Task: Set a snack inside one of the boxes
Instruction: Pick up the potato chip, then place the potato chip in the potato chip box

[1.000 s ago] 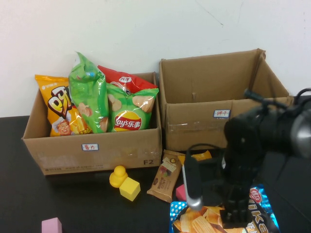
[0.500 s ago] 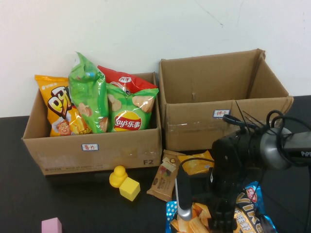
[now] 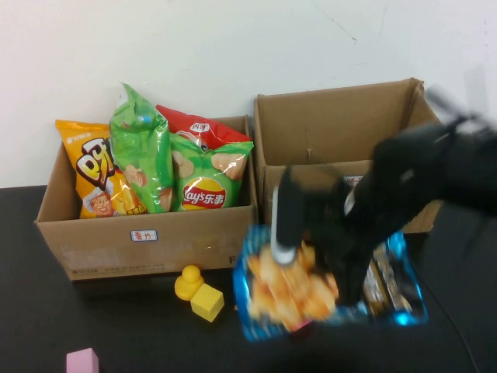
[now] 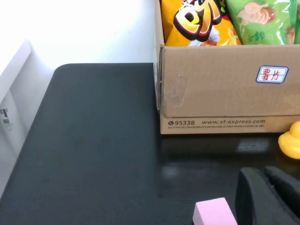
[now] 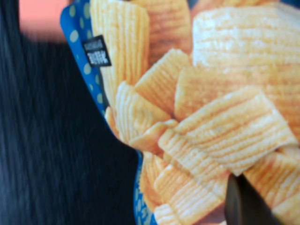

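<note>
The robot's right gripper needs to set the blue bag of chips down against the orange and green bags in the box (image 3: 144, 189).
A blue bag of ridged chips (image 3: 291, 291) hangs blurred above the table in front of the two cardboard boxes. My right gripper (image 3: 351, 281) is shut on it, near its middle. In the right wrist view the bag (image 5: 206, 103) fills the picture and one dark finger (image 5: 243, 206) presses on it. The left box (image 3: 147, 233) holds several chip bags. The right box (image 3: 342, 183) looks empty. My left gripper (image 4: 269, 199) is shut and empty, low over the table beside a pink block (image 4: 215, 213), out of the high view.
A yellow duck (image 3: 186, 281) and a yellow block (image 3: 207, 301) lie in front of the left box. The pink block (image 3: 82, 361) sits at the front left. The left wrist view shows the left box's front (image 4: 220, 93) and the duck (image 4: 291, 140).
My right gripper has lifted the blue chip bag off the table's front edge and carried it up and left towards the boxes. The bag now hides the small snack bars behind it.
</note>
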